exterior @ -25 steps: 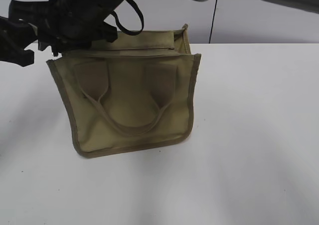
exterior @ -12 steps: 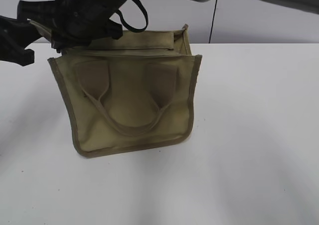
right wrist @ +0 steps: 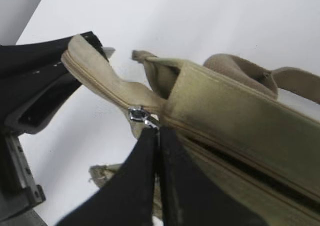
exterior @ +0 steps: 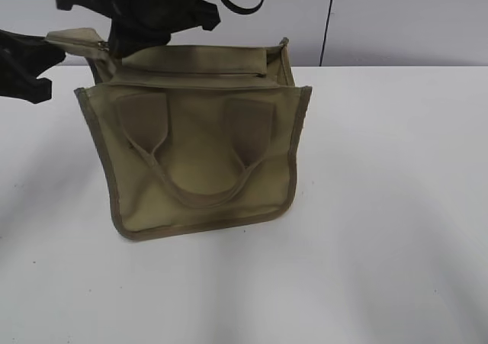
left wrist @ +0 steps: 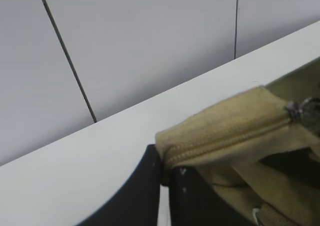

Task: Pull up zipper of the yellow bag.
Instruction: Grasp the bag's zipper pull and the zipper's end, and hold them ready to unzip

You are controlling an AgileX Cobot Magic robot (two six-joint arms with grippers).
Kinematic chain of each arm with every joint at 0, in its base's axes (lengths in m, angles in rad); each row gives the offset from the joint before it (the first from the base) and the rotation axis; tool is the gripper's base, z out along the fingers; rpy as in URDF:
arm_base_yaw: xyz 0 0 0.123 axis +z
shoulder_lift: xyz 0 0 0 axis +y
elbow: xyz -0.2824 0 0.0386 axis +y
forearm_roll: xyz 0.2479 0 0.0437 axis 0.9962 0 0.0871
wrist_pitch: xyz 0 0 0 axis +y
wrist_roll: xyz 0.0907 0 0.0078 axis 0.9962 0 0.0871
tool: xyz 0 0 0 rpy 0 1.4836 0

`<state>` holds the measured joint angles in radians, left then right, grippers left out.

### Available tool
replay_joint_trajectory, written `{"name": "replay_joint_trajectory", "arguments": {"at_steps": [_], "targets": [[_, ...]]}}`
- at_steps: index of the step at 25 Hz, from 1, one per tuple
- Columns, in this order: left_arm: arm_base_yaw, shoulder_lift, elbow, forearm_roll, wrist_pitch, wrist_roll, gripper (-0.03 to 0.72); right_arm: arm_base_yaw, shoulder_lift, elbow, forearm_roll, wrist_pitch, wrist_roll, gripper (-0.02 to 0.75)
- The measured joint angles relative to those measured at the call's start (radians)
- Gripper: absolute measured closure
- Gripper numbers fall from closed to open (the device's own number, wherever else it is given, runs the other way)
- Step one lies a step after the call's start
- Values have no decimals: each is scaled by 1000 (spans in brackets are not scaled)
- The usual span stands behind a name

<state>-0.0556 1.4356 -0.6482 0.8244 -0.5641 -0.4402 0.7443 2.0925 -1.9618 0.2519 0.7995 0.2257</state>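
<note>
Next, I release the silver slider with my right gripper at the top panel's end point(exterior: 258, 69) that is farthest from my left gripper.
The olive-green bag point(exterior: 198, 161) stands upright on the white table, handles hanging down its front. My left gripper point(exterior: 52, 53) is at the far left, shut on the bag's fabric end tab point(left wrist: 210, 136), which it holds stretched out to the left. The zipper point(right wrist: 100, 83) runs along this tab and the top panel. The silver slider point(right wrist: 137, 115) sits at the bag's left top corner and also shows in the exterior view point(exterior: 103, 48). My right gripper point(right wrist: 158, 131) is above that corner, jaws pressed together, with the slider's pull at their tips.
The white table point(exterior: 381, 207) stretches to the right and in front of the bag. A grey panelled wall point(exterior: 396, 16) with a dark seam stands behind. A black cable loop point(exterior: 240, 4) hangs off the right arm above the bag.
My right gripper has risen and shifted right, uncovering the bag's left top corner. The end tab now shows pulled taut between the left gripper and the bag. The bag stays put.
</note>
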Motion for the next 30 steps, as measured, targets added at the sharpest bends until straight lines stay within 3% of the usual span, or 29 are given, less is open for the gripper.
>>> {"name": "replay_joint_trajectory", "arguments": {"at_steps": [6, 16, 25, 28, 30], "targets": [[-3, 0, 0, 0, 11, -4, 687, -28, 0, -2, -8, 105, -82, 752], [-3, 0, 0, -2, 42, -7, 687, -108, -48, -3, -252, 374, -130, 752], [-3, 0, 0, -4, 73, -9, 687, -215, -90, -3, -252, 408, -177, 746], [-3, 0, 0, -4, 107, -15, 678, -227, -97, -3, -237, 408, -184, 692], [-2, -1, 0, -8, 146, -30, 614, -238, -99, -3, -231, 411, -199, 573]]}}
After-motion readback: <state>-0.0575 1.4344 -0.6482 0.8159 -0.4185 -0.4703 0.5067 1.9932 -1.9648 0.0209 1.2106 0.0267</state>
